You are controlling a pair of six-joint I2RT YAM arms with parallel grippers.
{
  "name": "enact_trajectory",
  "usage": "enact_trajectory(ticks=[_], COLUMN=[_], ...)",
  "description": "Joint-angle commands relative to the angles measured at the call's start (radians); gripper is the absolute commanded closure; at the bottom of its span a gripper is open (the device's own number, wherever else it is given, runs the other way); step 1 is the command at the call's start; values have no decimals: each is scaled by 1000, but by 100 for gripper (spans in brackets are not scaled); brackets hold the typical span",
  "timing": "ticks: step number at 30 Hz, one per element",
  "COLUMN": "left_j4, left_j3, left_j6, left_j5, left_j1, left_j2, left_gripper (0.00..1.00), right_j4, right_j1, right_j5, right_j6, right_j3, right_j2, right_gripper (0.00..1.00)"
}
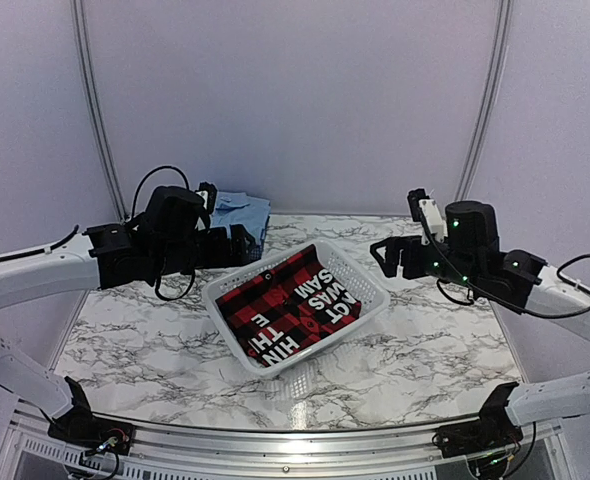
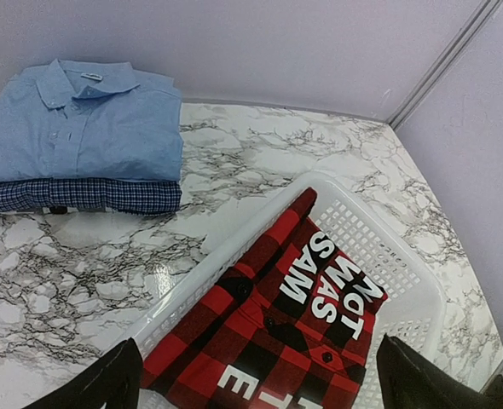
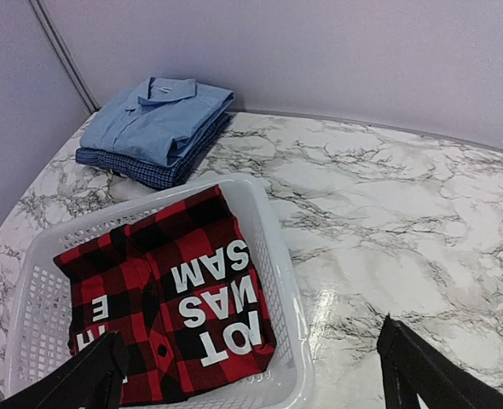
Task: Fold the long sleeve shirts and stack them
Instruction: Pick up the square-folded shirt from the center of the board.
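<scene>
I will close my left gripper on the button strip (image 1: 300,312) (image 2: 289,331) in the middle of the red-and-black plaid shirt, next to the white words SAM and WAS.
A red-and-black plaid shirt (image 1: 290,305) with white letters lies loosely folded in a white mesh basket (image 1: 367,277) at mid-table; it also shows in the left wrist view (image 2: 277,332) and the right wrist view (image 3: 166,290). A folded light blue collared shirt (image 2: 81,119) lies on top of a folded dark blue checked shirt (image 2: 81,196) at the back left; this stack (image 1: 243,212) also shows in the right wrist view (image 3: 158,123). My left gripper (image 1: 243,243) hovers open above the basket's left side. My right gripper (image 1: 387,255) hovers open above the basket's right side. Both are empty.
The marble table (image 1: 435,340) surrounds the basket. Pale walls close in at the back and sides, with a metal rail along the near edge (image 1: 295,440).
</scene>
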Motion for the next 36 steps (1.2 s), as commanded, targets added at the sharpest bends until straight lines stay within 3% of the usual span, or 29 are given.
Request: enact_trajectory(ticks=[1,8,13,17,21,30,36], left_j4=[-15,-18,-90,-145,-210,-323,-325], left_j3=[-21,2,100,207,328,565,636], left_j6=[-7,21,51,49,39,27,9], left_j5=[-1,66,146,115,70,-13,32], left_j1=[19,25,5,-51,-93,-133,-133], left_j2=[-35,8,165,306,471,754,868], left_gripper=[1,1,1,3,11,16,35], right_j4=[50,81,77,45,31,18,12], right_j1=[70,126,126,127,126,126,127], right_j5=[-28,-24,7,55,70,85,99], right_j6=[30,41,52,50,51,52,49], right_j3=[68,98,97,92,72,36,16], right_j2=[61,152,144,122,101,51,23], right_gripper=[2,2,2,2,2,2,1])
